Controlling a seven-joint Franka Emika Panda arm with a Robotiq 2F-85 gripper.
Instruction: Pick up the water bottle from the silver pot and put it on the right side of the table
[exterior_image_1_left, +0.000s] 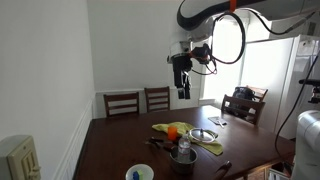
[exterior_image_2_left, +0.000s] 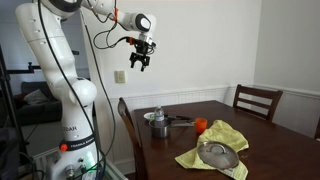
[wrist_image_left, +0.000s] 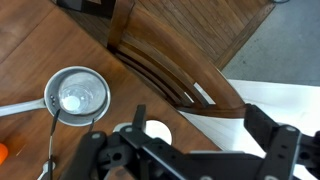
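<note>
Next, I need to lower my gripper to the grey long-handled pot and close it on the water bottle's top (exterior_image_1_left: 184, 140) (wrist_image_left: 70, 103), because the bottle stands upright there.
The water bottle (exterior_image_2_left: 158, 113) is small and clear. It stands upright in a grey long-handled pot (exterior_image_2_left: 160, 125) near the table's end. From above it shows as a pale disc inside that pot (wrist_image_left: 70, 98). The silver pot (exterior_image_2_left: 218, 153) lid lies on a yellow cloth, also in the exterior view (exterior_image_1_left: 203, 135); nothing lies on it. The dark brown table (exterior_image_1_left: 115, 150) carries all of it. My gripper (exterior_image_1_left: 183, 90) hangs high above the table, open and empty, in both exterior views (exterior_image_2_left: 140, 64) and the wrist view (wrist_image_left: 200, 125).
A yellow cloth (exterior_image_2_left: 228, 135) and an orange object (exterior_image_2_left: 200, 126) lie mid-table. A white bowl (exterior_image_1_left: 140, 173) sits near the table's edge, below the gripper in the wrist view (wrist_image_left: 155, 130). Wooden chairs (exterior_image_1_left: 122, 102) (exterior_image_2_left: 257, 100) (wrist_image_left: 170, 60) ring the table.
</note>
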